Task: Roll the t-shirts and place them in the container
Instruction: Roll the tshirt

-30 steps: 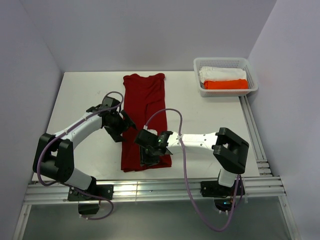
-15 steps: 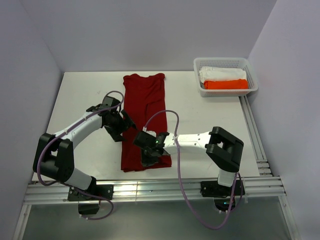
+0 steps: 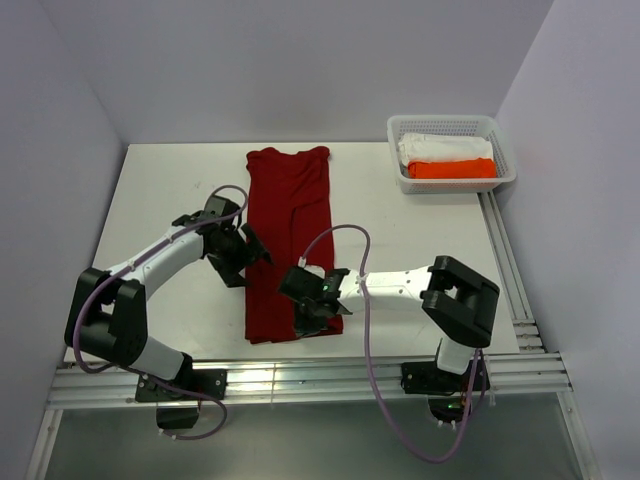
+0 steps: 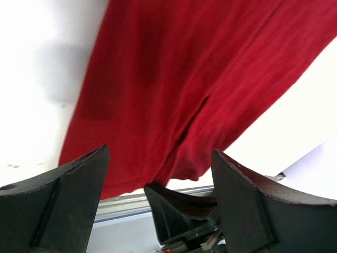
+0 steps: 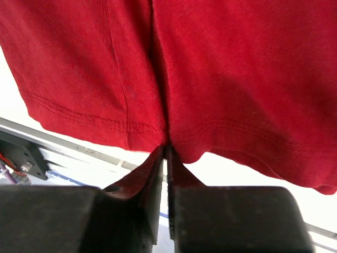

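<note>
Next, I'll close my left gripper on the dark red t-shirt's near hem corner (image 3: pixel 250 339) on its own side.
A dark red t-shirt (image 3: pixel 290 200) lies folded into a long narrow strip down the middle of the white table, neck at the far end. My right gripper (image 3: pixel 310 318) sits at the strip's near hem, shut on the t-shirt. In the right wrist view the two fingertips (image 5: pixel 167 147) pinch the stitched hem (image 5: pixel 210 68) at a lengthwise fold. My left gripper (image 3: pixel 248 258) hovers at the strip's left edge about halfway along, open. In the left wrist view its gripper (image 4: pixel 158 158) stands wide above the red cloth (image 4: pixel 184 79) with nothing between the fingers.
A white mesh basket (image 3: pixel 505 172) stands at the back right, holding a white bundle (image 3: pixel 445 148) and a bright orange bundle (image 3: pixel 452 169). Metal rails (image 3: pixel 300 380) run along the table's near edge and right side. Walls close in left, right and behind.
My right gripper has closed on the t-shirt's near hem and shifted slightly rightward and nearer. The left arm has barely moved.
</note>
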You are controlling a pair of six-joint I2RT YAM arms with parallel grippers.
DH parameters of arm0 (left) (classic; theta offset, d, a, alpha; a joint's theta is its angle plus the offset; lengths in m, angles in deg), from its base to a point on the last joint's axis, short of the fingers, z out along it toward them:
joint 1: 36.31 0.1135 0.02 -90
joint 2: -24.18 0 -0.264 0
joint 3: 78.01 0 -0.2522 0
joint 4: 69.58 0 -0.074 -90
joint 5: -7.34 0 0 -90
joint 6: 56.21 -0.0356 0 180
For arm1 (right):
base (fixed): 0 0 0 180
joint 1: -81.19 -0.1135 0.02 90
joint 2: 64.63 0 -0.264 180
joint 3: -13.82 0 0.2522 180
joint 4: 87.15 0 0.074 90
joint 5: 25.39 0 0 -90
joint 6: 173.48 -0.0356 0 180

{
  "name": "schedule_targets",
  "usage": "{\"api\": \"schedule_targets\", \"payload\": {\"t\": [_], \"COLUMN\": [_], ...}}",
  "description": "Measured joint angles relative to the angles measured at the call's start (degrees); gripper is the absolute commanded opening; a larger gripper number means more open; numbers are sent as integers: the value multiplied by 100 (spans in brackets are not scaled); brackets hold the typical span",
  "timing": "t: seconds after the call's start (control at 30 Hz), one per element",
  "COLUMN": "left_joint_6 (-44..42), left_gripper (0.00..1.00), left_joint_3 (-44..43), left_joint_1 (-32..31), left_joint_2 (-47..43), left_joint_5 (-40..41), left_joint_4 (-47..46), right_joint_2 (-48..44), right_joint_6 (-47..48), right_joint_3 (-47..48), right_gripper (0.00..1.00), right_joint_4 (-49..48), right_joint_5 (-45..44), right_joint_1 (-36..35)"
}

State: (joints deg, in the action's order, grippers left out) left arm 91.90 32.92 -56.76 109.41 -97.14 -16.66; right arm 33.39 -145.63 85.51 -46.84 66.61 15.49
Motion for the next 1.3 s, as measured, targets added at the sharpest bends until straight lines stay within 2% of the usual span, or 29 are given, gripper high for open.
{"api": "schedule_targets", "payload": {"t": [0.1,0.23,0.37,0.53,0.7,0.93,1.1,1.3], "left_joint_6": [-35,-48,-79,-188,-205,-190,-166,68], "left_gripper": [84,85,86,86,85,79,69,69], "left_joint_3": [205,483,723,1060,1582,2118,2321,2640], "left_joint_1": [0,0,0,0,0,0,-66,-387], "left_joint_2": [-114,-376,-826,-1558,-1991,-2048,-1867,-1762], "left_joint_5": [31,59,90,87,83,59,-68,-195], "left_joint_4": [76,232,433,608,671,533,103,-256], "right_joint_2": [81,131,-44,-1141,-2433,-2874,-2658,-2323], "right_joint_6": [26,48,114,208,337,404,417,433], "right_joint_3": [0,-9,-9,-315,-1298,-2435,-2614,-2621], "right_gripper": [19,33,38,45,58,61,61,59], "right_joint_4": [-72,-120,-94,-96,-205,-151,-413,-763], "right_joint_5": [151,304,343,387,518,656,841,1075], "right_joint_1": [0,0,11,164,988,1759,2024,2096]}}
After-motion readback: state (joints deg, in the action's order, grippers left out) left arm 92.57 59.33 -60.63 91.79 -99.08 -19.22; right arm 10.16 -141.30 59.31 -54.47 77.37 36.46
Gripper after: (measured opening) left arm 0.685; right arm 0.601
